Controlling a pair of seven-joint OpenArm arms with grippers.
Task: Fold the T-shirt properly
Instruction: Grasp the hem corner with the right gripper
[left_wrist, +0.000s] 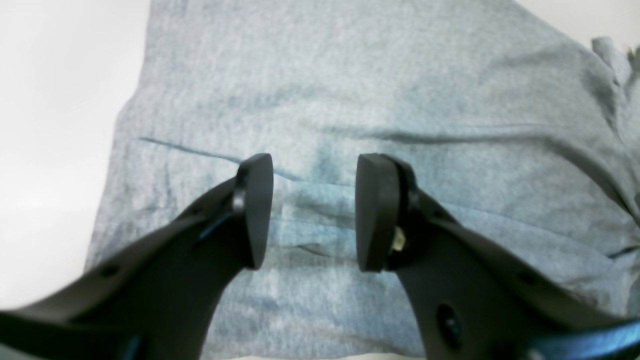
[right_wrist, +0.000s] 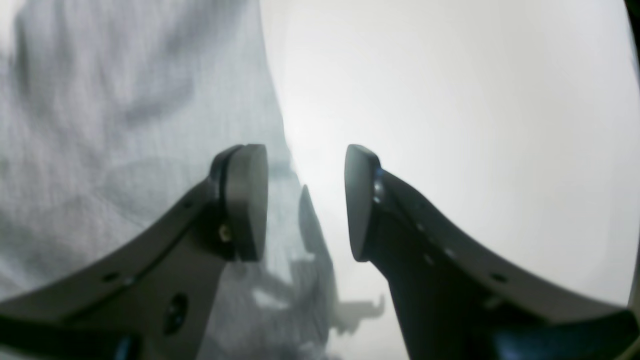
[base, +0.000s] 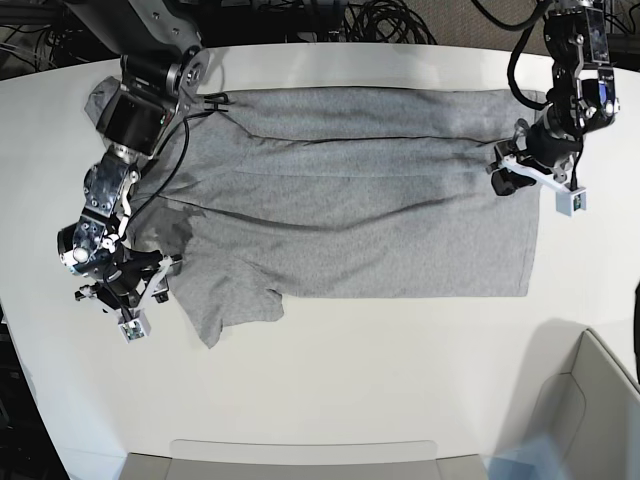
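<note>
Next, my right gripper needs to go to the sleeve's outer edge (base: 189, 316) (right_wrist: 264, 75), just short of its pointed front corner, and grab the T-shirt there.
The heather-grey T-shirt (base: 350, 200) lies spread flat on the white table (base: 400, 350), plain side up, with one sleeve (base: 225, 305) sticking out toward the front left. My left gripper (base: 503, 177) hangs open over the shirt's right part, near the hem. In the left wrist view the left gripper (left_wrist: 315, 210) has creased grey cloth (left_wrist: 350, 75) below the gap and nothing between its fingers. My right gripper (base: 165, 278) stands open at the shirt's left edge beside the sleeve. In the right wrist view the right gripper (right_wrist: 306, 200) straddles the cloth's border (right_wrist: 100, 100), one finger over cloth, one over bare table.
Black cables (base: 380, 20) run along the table's far edge. A grey bin (base: 600, 400) stands at the front right corner, and a grey strip (base: 300, 462) lies along the front edge. White tabletop (right_wrist: 450, 100) stretches in front of the shirt.
</note>
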